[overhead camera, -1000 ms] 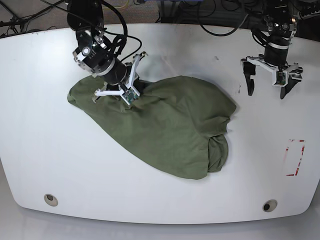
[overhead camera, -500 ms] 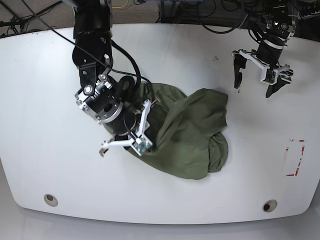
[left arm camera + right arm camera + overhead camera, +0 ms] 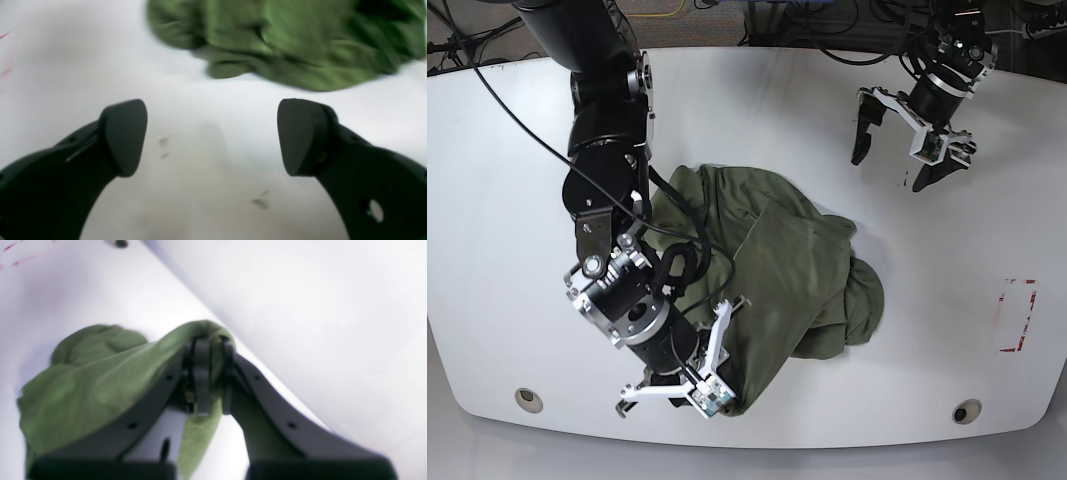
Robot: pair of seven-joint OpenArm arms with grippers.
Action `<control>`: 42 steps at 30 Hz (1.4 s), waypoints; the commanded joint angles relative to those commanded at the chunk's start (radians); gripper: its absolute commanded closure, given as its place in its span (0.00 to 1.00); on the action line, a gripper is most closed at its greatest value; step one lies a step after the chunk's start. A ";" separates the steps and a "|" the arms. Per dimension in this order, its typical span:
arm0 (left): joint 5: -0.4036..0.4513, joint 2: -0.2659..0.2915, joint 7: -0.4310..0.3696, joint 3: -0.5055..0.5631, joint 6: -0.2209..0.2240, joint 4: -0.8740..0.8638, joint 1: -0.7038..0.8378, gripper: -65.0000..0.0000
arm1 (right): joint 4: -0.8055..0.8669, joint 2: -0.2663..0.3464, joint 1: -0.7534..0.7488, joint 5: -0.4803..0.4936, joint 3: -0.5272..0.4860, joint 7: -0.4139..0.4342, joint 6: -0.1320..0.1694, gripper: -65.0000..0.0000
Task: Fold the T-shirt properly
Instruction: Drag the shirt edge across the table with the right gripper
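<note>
My left gripper is due at the T-shirt's back corner (image 3: 848,228) (image 3: 219,71) on the side toward the red rectangle mark next. It should close there.
The olive-green T-shirt (image 3: 802,265) lies bunched in the middle of the white table (image 3: 507,240). My right gripper (image 3: 689,374) is near the table's front edge, shut on a fold of the T-shirt (image 3: 83,380) that is lifted and drawn over the rest. In the right wrist view the cloth wraps over the closed right gripper (image 3: 208,350). My left gripper (image 3: 914,140) hovers open at the back right, apart from the cloth. In the left wrist view the left gripper (image 3: 211,136) has only bare table between its fingers, with the T-shirt (image 3: 283,40) lying beyond them.
Two round holes (image 3: 527,400) (image 3: 967,411) sit near the table's front edge. A red rectangle mark (image 3: 1017,315) is on the right side. Cables (image 3: 847,40) run along the back edge.
My right gripper has carried the shirt's far-left edge toward the front edge, folding the cloth over itself. My left gripper has moved left toward the shirt, still open.
</note>
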 joint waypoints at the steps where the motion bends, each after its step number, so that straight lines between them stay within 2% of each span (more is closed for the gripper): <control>1: 0.000 0.002 0.008 0.003 -0.003 0.000 -0.002 0.10 | -0.008 0.000 0.011 0.000 0.000 0.000 0.000 1.00; 8: 0.002 0.031 0.017 0.018 0.002 -0.057 -0.023 0.10 | -0.041 0.002 0.095 0.000 0.000 0.000 0.000 1.00; 15: 0.005 0.061 0.021 -0.044 0.002 -0.183 -0.152 0.10 | -0.055 0.002 0.138 -0.002 0.003 0.000 0.000 1.00; 28: 0.006 0.061 0.021 -0.043 0.002 -0.388 -0.347 0.10 | -0.054 0.002 0.141 0.006 0.003 0.000 0.000 1.00; 38: 0.006 0.058 0.023 0.049 0.003 -0.516 -0.431 0.11 | -0.048 0.025 0.140 0.008 0.005 0.000 0.000 1.00; 42: 0.006 0.058 0.023 0.075 0.029 -0.585 -0.471 0.11 | -0.048 0.029 0.140 0.008 0.005 0.000 0.000 1.00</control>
